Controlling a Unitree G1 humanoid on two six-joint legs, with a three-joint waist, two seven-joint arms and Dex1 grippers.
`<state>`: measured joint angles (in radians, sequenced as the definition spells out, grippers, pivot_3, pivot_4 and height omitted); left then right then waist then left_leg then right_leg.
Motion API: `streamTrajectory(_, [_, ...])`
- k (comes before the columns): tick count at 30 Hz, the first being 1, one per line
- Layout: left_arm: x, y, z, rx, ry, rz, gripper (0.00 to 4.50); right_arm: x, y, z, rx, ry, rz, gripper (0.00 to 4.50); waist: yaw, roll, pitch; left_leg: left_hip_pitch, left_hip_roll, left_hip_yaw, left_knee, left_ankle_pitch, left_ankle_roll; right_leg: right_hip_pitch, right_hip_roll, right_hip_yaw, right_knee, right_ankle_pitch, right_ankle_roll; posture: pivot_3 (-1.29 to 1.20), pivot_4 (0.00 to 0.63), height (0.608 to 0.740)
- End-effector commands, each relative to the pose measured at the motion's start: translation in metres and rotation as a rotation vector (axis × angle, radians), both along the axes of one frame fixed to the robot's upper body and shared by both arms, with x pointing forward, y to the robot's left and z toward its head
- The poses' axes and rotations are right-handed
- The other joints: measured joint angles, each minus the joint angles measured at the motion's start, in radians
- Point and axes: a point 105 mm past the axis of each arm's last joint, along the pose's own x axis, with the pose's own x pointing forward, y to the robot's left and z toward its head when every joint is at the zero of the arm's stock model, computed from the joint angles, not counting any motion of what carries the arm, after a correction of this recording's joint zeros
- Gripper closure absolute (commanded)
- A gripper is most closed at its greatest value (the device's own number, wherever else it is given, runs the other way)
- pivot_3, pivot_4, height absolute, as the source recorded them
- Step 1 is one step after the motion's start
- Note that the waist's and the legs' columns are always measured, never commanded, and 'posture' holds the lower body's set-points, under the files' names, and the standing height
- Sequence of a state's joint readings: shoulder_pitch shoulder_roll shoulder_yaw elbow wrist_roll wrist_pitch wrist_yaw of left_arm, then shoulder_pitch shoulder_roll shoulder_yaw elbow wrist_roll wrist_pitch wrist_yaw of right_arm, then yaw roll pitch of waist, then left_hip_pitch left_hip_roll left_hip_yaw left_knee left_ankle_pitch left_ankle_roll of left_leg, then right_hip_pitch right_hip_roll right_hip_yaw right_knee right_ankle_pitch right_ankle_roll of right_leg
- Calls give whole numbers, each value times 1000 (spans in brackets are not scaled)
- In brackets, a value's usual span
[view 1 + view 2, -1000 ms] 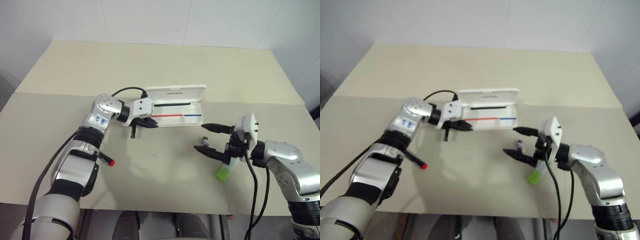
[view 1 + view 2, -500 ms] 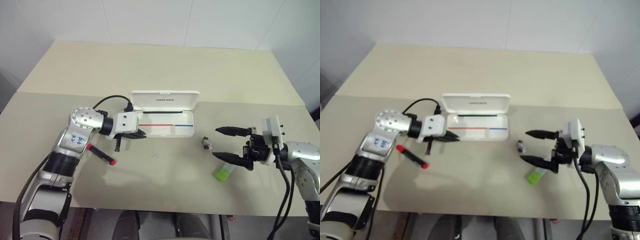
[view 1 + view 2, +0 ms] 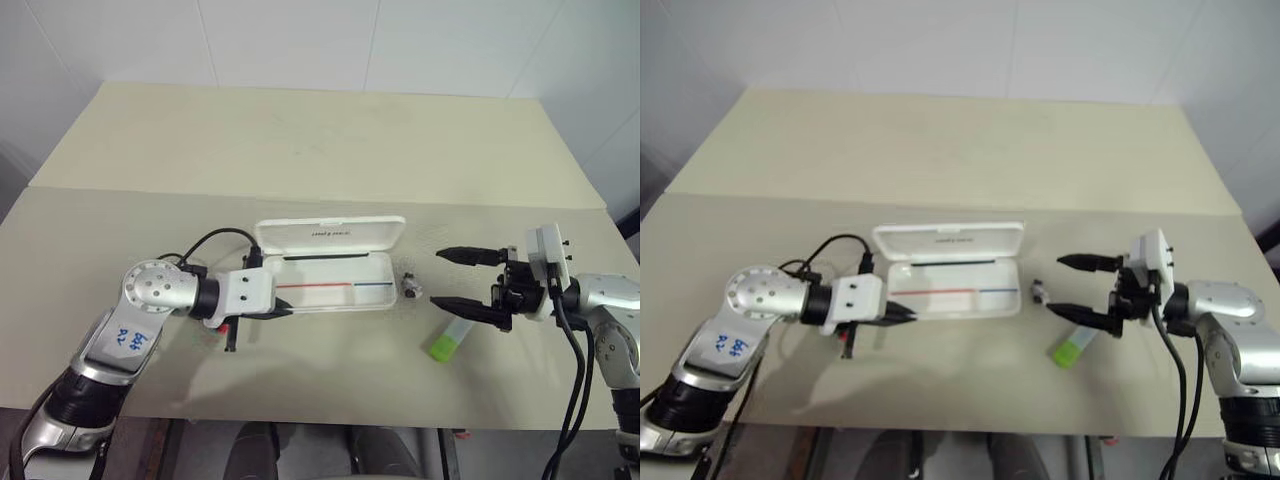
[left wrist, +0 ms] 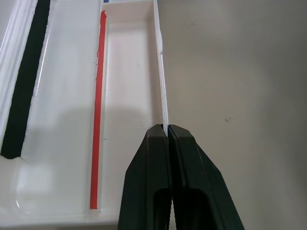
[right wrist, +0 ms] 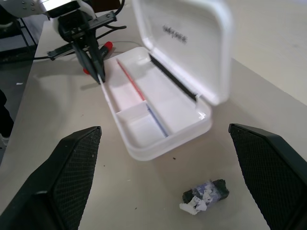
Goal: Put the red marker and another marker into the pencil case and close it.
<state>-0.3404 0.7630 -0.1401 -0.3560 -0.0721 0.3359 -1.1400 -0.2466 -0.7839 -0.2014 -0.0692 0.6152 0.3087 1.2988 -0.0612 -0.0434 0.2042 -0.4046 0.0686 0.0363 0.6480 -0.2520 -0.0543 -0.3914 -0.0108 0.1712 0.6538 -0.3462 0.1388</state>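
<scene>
Next, my left gripper lets go of the white pencil case on the bare table [image 3: 334,324] [image 4: 197,32] just in front of its present spot.
The white pencil case [image 3: 330,285] lies open mid-table, its lid [image 3: 332,233] standing up at the back and a red and blue stripe inside. My left gripper [image 3: 283,312] is shut on the thin front wall [image 4: 162,86] at the case's left end. The red marker [image 5: 109,46] lies on the table under that hand, mostly hidden. The other marker, a chunky highlighter with a lime-green cap [image 3: 446,342], lies right of the case. My right gripper [image 3: 437,278] hovers open just above and behind it, pointing toward the case, with nothing between its fingers.
A small dark object [image 3: 410,288] with a crumpled label sits on the table between the case's right end and my right gripper. The beige table [image 3: 320,140] stretches far behind the case; its front edge is close to the highlighter.
My left gripper has drawn back toward me, dragging the open case with it. The red marker now lies hidden under that hand. My right gripper shifted slightly to the right.
</scene>
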Motion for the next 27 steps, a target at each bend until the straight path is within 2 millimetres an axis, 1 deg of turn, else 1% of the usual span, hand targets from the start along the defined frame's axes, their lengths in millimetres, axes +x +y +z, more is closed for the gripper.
streamTrajectory(1, [-6, -2, 6, -7, -54, -10, 4447, -1, -4, 11, -10, -37, -5, 0, 0, 0, 0, 0, 0, 0, 0, 0, 0, 0, 0, 0, 0, 0, 0, 0, 150, 740])
streamTrajectory(6, [-17, -8, -2, -6, -50, -43, 4447, -3, -14, 13, -35, -32, -20, 0, 1, 0, 0, 0, 0, 0, -1, 0, 0, 0, 0, 0, -1, 0, 0, 0, 150, 740])
streamTrajectory(10, [-27, -13, -5, -13, -33, -78, 4447, -2, -19, 14, -51, -37, -37, 0, 1, 0, 0, 0, 0, 0, -1, 0, 0, 0, 0, 0, -1, 0, -1, 0, 150, 740])
streamTrajectory(12, [-30, -14, -6, -12, -29, -85, 4447, -2, -20, 14, -51, -37, -39, 0, 0, 0, 0, 0, 0, 0, -1, 0, 0, 0, 0, 0, -1, 0, -1, 0, 150, 740])
streamTrajectory(18, [-37, -9, -23, 54, -2, -94, 4447, -5, -18, 12, -50, -35, -35, 0, -4, 0, 0, 0, 0, 0, -1, 0, 0, 0, 0, 1, -1, 0, -1, 0, 150, 740])
streamTrajectory(27, [-36, -4, -20, 62, 3, -63, 4447, -4, -17, 10, -45, -30, -41, 0, -5, 0, 0, 0, 0, 1, -1, 0, 0, 0, 0, 1, -1, -1, -1, 0, 150, 740])
